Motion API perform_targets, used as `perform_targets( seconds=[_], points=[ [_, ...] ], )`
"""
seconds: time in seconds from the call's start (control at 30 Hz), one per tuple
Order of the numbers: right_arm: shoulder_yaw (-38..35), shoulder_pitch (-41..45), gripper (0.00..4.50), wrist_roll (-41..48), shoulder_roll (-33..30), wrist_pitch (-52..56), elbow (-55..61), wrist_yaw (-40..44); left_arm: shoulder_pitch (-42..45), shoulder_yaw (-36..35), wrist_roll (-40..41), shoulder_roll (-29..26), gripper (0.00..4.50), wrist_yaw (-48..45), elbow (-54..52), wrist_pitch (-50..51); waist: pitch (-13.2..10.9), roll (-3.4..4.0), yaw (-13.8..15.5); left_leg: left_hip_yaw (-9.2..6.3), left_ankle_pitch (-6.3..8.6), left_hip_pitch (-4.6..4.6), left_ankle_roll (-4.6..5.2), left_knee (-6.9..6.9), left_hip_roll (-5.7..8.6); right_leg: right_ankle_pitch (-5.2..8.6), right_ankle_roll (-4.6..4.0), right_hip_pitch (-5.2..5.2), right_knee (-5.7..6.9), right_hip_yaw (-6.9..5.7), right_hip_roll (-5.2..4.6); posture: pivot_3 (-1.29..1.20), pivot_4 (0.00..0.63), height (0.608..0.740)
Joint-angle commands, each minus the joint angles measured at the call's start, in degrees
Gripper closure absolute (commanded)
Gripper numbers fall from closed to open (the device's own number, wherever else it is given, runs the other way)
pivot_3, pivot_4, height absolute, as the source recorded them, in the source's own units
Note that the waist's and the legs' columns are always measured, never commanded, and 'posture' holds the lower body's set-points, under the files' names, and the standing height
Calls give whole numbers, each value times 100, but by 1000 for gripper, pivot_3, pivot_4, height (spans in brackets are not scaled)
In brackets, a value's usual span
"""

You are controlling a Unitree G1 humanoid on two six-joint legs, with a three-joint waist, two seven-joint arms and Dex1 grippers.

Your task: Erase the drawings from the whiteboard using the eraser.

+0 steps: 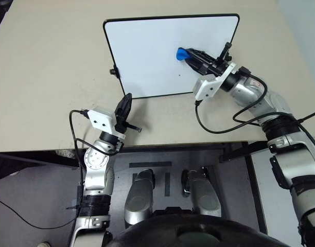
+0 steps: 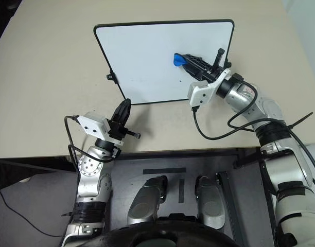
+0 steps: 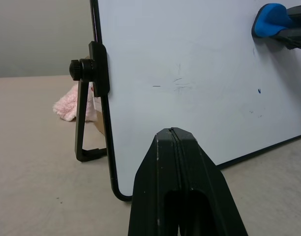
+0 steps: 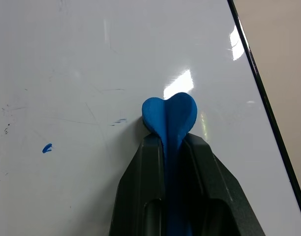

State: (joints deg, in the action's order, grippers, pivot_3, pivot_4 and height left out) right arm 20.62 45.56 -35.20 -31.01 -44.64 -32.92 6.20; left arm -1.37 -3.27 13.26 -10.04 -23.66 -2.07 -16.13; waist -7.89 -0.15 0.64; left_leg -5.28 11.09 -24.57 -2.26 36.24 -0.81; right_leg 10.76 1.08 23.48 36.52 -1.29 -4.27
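Observation:
The robot's right gripper should put the blue eraser down on the beige table (image 1: 210, 111) between the whiteboard and the front edge.
The whiteboard (image 1: 147, 56) stands tilted on the beige table, its white face toward me. My right gripper (image 1: 189, 54) is shut on the blue eraser (image 1: 181, 53), whose tip presses against the board's right half (image 4: 169, 114). Of the drawings I see a tiny blue speck (image 4: 47, 148) beside the eraser, with faint grey smudges (image 3: 179, 86) nearer the board's middle. My left gripper (image 1: 128, 98) is shut and holds nothing. It sits just in front of the board's lower left corner (image 3: 122, 194), apart from it.
A black stand bracket (image 3: 86, 147) with a knob (image 3: 77, 70) holds the board's left side. Something pink and fluffy (image 3: 67, 105) lies behind it. The table's front edge (image 1: 157, 146) runs close under both arms, and cables hang from the wrists.

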Motion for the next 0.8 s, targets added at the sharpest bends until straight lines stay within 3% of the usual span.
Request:
perform_targets(
  seconds=[0.03,0.4,0.8],
  points=[
    [152,-82,4250,99,103,177,4,443,41,37,-26,4,4500,-8,-107,-79,0,0,-6,0,0,1,0,0,-1,0,0,0,0,0,0,0,150,740],
    [363,-157,4250,-151,189,477,-185,798,18,40,-29,7,4500,8,-129,-80,0,0,-5,1,0,-8,0,-2,-2,-1,-2,-2,-20,-1,1,0,150,740],
    [-192,-184,4250,-508,-144,520,521,-581,25,45,-17,9,4500,-7,-119,-81,-2,3,11,2,-4,-45,1,0,-2,-34,3,29,-27,-1,-1,0,150,740]
  ],
)
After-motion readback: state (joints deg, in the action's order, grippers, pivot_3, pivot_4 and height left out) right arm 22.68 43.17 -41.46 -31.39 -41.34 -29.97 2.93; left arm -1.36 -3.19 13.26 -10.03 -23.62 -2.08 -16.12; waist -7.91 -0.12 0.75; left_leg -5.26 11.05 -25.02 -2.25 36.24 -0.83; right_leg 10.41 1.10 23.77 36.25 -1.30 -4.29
